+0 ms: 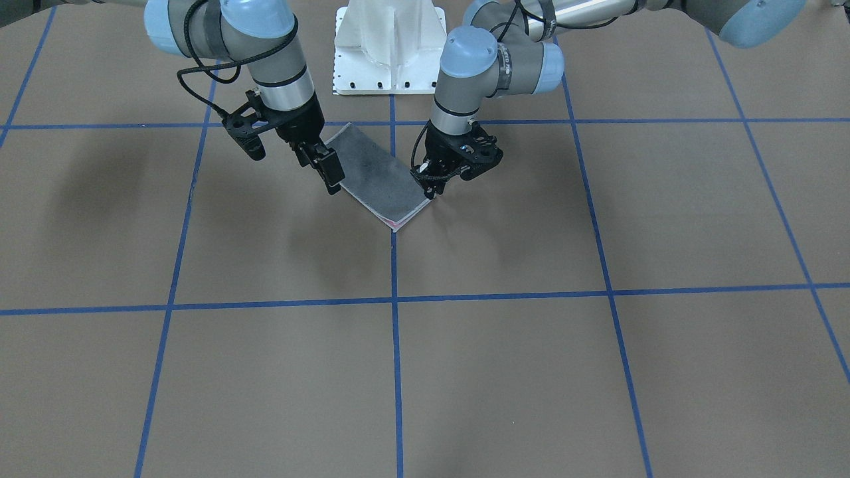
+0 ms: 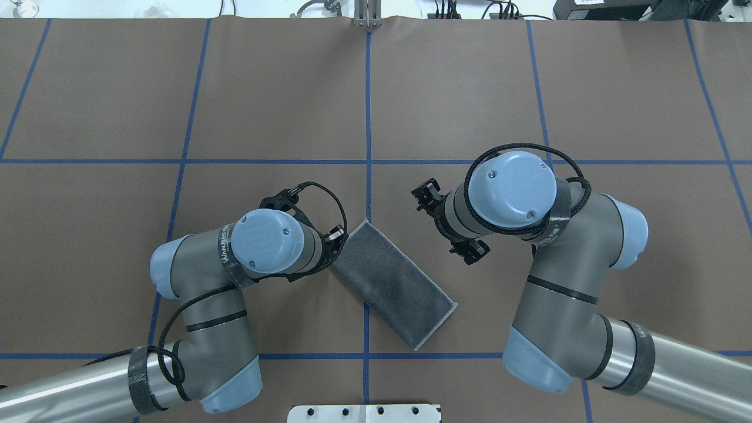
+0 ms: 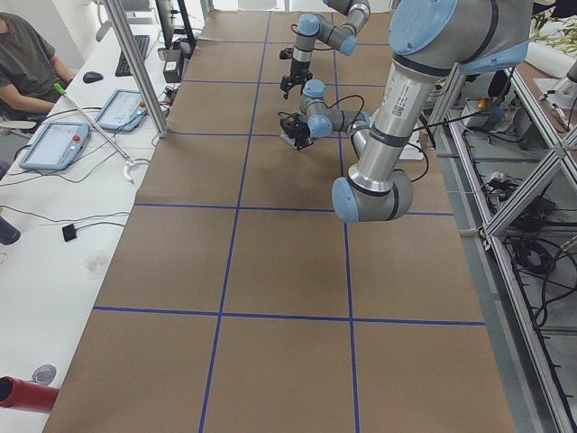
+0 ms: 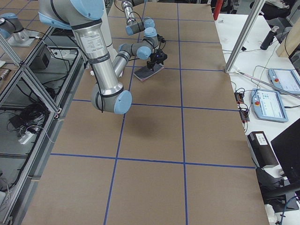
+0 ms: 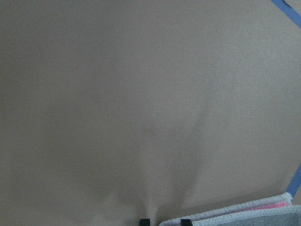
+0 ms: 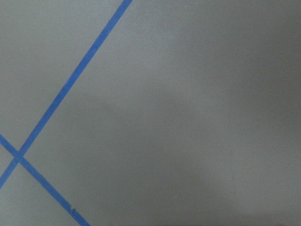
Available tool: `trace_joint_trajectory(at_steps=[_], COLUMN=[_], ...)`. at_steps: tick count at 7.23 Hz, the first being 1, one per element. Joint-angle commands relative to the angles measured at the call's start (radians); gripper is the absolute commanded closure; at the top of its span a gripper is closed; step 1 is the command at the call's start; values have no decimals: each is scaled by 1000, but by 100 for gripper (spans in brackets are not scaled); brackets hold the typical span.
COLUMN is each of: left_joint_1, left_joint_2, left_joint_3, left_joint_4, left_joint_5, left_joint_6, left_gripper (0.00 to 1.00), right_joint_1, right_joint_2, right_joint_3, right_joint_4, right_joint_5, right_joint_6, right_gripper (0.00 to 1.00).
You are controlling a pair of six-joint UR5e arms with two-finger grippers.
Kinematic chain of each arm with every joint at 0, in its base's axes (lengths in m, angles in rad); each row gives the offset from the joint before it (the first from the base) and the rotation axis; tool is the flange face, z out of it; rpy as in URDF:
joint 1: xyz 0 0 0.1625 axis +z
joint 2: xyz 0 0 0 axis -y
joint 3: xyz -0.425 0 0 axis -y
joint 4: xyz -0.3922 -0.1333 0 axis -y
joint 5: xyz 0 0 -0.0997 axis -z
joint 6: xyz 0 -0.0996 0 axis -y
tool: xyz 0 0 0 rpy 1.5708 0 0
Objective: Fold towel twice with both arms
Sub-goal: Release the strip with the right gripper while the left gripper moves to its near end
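Note:
The towel lies slanted near the white pedestal base; my left gripper will grip both layers at the towel's corner (image 1: 430, 198) and pull it out square.
The towel (image 1: 378, 172) lies flat on the table, folded into a narrow rectangle with the grey face up and pink showing between the layers at its near end. It also shows in the overhead view (image 2: 393, 285) and the right side view (image 4: 149, 72). My left gripper (image 1: 431, 191) is down at the towel's short end. In the left wrist view its fingertips (image 5: 145, 221) stand narrowly apart astride the towel's edge (image 5: 244, 214). My right gripper (image 1: 327, 178) hangs open above the bare table beside the towel and holds nothing. In the overhead view both grippers show beside the wrists.
The white pedestal base (image 1: 390, 46) stands just behind the towel. Blue tape lines (image 1: 395, 299) mark a grid on the brown table. An operator (image 3: 27, 54) sits at a side desk with tablets (image 3: 54, 144).

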State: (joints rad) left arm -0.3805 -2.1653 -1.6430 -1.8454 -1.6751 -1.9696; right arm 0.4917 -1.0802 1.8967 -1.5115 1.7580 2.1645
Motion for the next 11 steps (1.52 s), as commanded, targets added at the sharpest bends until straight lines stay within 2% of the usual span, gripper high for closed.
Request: trace_joint_trajectory(at_steps=[1,2,3,7,8,9,10,11], left_joint_1=[0,0,0,-3,0,0,0,0], left_joint_2=[1,1,1,-2,-1,-1,-2,-2], left_joint_3=[0,0,-1,-23,-24,-24,-24,-24], left_joint_4=[0,0,0,0,0,0,0,0], left_joint_5=[0,0,0,-3,-3,-3,-3,-3], left_joint_6=[0,2,2,2,2,2,2,2], left_gripper=[74,81,100,100,96,65,64,68], right_joint_1=[10,13,13,16,16,16,16,18], right_joint_2=[2,2,2,0,-1,-1,-1,-1], right_joint_3=[4,4,4,4,4,2,4,4], right_joint_4=[-16,-16,-18,-18,-18,-18,-18,-18], right_joint_5=[3,11,12,12,12,12,12,12], right_joint_6=[-2,-2,-2,-2,-2,-2,-2,-2], right_gripper=[0,0,0,0,0,0,0,0])
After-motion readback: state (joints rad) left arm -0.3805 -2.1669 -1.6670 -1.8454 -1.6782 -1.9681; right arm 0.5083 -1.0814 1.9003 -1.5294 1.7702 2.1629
